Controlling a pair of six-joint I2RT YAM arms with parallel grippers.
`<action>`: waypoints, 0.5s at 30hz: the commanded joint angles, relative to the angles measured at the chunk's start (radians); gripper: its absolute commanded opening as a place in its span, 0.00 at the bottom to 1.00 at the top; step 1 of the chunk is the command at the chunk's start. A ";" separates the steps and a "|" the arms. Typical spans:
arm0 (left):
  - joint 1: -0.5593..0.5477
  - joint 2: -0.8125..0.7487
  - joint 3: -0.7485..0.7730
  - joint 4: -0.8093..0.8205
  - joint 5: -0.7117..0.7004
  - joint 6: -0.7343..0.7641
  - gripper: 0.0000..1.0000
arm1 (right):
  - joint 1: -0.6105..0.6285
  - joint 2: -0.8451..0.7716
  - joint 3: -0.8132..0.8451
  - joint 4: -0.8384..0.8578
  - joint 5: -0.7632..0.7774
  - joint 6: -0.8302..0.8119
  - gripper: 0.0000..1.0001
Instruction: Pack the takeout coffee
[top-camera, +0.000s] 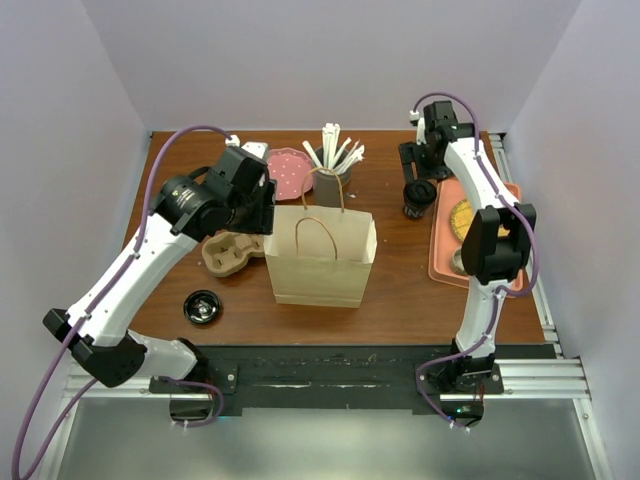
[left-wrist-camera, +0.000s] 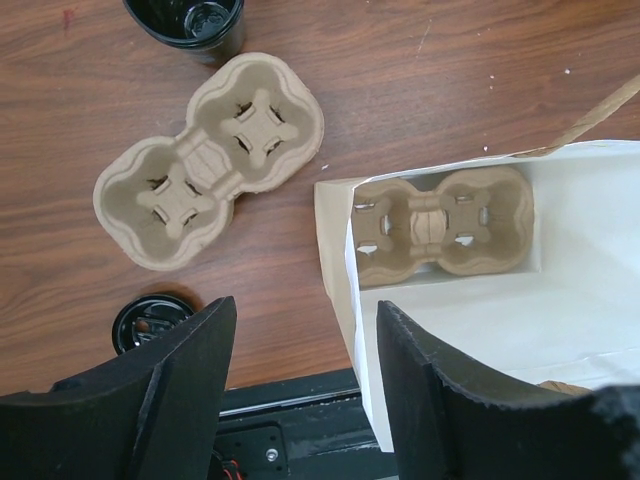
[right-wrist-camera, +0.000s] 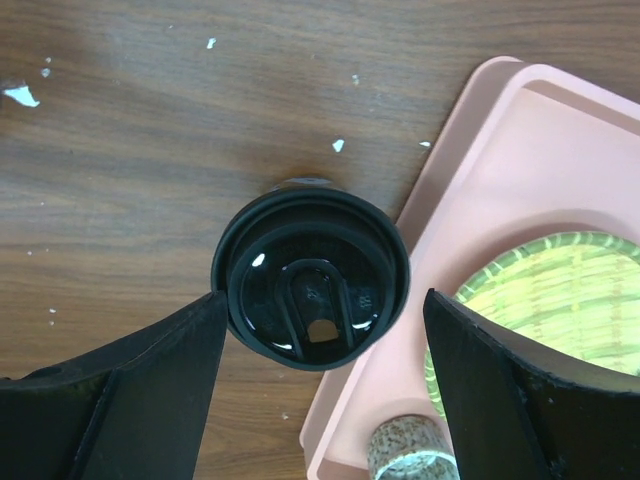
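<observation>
The paper bag stands upright and unheld. Next, I pinch the bag's side (left-wrist-camera: 353, 275) with my left gripper and tilt the bag before my right gripper lowers the coffee in.
The takeout coffee (right-wrist-camera: 310, 290), a black cup with a black lid, stands on the wooden table beside the pink tray (right-wrist-camera: 500, 190). In the top view the coffee (top-camera: 419, 197) is at the back right. My right gripper (right-wrist-camera: 322, 305) hangs over it, open, one finger on each side of the lid. The brown paper bag (top-camera: 320, 255) stands mid-table with a cardboard carrier (left-wrist-camera: 445, 222) on its floor. My left gripper (left-wrist-camera: 305, 390) is open and straddles the bag's left wall (left-wrist-camera: 345, 290), holding nothing.
A second cardboard carrier (left-wrist-camera: 210, 160) lies left of the bag, a loose black lid (top-camera: 203, 307) nearer the front. A lidless black cup (left-wrist-camera: 190, 20) stands behind the carrier. A pink plate (top-camera: 290, 172) and a holder of stirrers (top-camera: 333, 165) stand at the back. The tray holds a green-rimmed dish (right-wrist-camera: 560, 300).
</observation>
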 joint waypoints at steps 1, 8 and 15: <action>0.001 0.003 0.038 -0.003 -0.033 0.009 0.64 | 0.002 0.024 0.037 -0.032 -0.027 -0.022 0.83; 0.001 0.006 0.037 -0.015 -0.042 0.014 0.64 | -0.001 0.029 0.018 -0.024 -0.027 -0.032 0.82; 0.001 0.012 0.044 -0.019 -0.047 0.006 0.64 | 0.000 0.039 0.023 -0.029 -0.020 -0.037 0.77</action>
